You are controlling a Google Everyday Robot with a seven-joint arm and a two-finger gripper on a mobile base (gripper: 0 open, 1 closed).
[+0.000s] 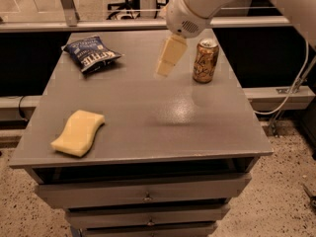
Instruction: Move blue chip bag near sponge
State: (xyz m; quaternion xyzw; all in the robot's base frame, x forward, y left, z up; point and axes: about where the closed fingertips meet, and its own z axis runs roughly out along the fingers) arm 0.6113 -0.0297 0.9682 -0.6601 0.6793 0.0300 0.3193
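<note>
The middle of the blue chip bag (96,54) is next for my gripper, which should close there and bunch the bag between its fingers.
The blue chip bag (91,53) lies flat at the far left corner of the grey cabinet top (148,112). The pale yellow sponge (79,132) lies near the front left edge, well apart from the bag. My gripper (167,63) hangs from the white arm over the far middle of the top. It is to the right of the bag, left of a drink can, and holds nothing.
A gold-brown drink can (205,59) stands upright at the far right, just right of the gripper. The cabinet has drawers (148,197) below its front edge. A rail (98,23) runs behind the cabinet and a cable (291,93) hangs at the right.
</note>
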